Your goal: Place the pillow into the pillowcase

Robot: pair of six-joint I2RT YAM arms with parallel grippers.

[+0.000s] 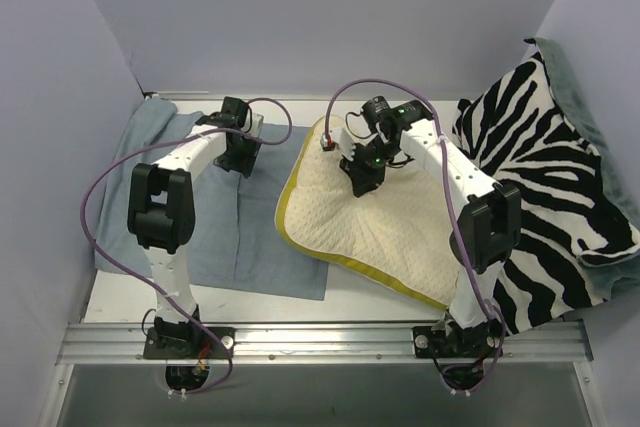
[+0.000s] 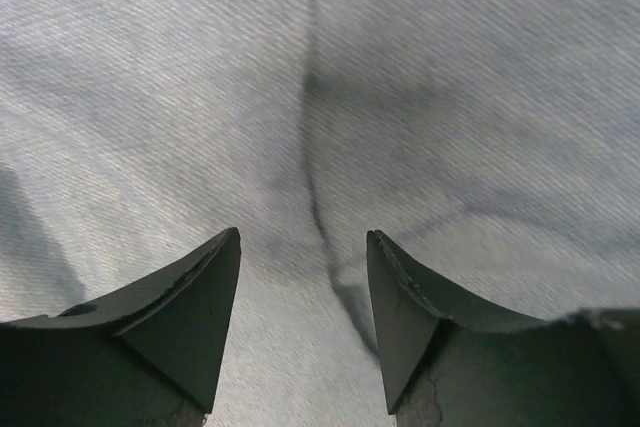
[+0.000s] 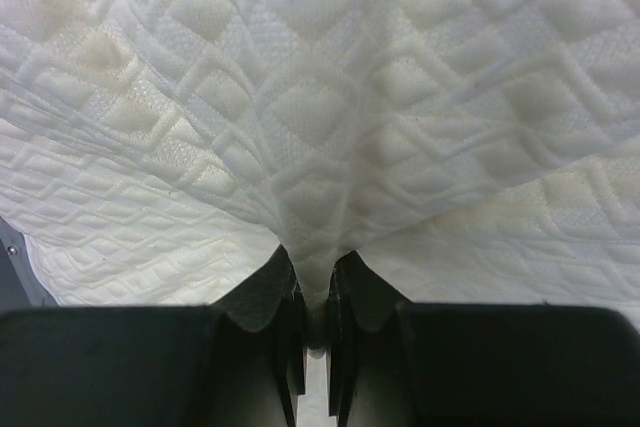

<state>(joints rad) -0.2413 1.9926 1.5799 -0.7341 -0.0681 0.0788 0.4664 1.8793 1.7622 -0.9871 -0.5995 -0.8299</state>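
The pillowcase's upper edge lies flat on its lower layer and shuts the pillowcase's opening, so the robot's left gripper should pinch and lift that upper edge point(image 1: 239, 187) before the pillow goes in.
The cream-white pillow point(image 1: 370, 222) with a yellow edge band lies in the middle of the table. My right gripper point(image 1: 362, 175) is shut on a pinched fold of the pillow's dimpled cover point(image 3: 312, 237), near its far side. The blue-grey pillowcase point(image 1: 215, 222) lies flat on the left. My left gripper point(image 1: 238, 157) is open just above its far right part. In the left wrist view the cloth point(image 2: 330, 117) fills the frame, with a dark crease running between the two fingertips point(image 2: 215, 277).
A black-and-white zebra-striped cloth point(image 1: 545, 177) with green backing is heaped at the right against the wall. Purple cables loop over both arms. A metal rail point(image 1: 320, 339) runs along the near edge. Walls close the left, back and right.
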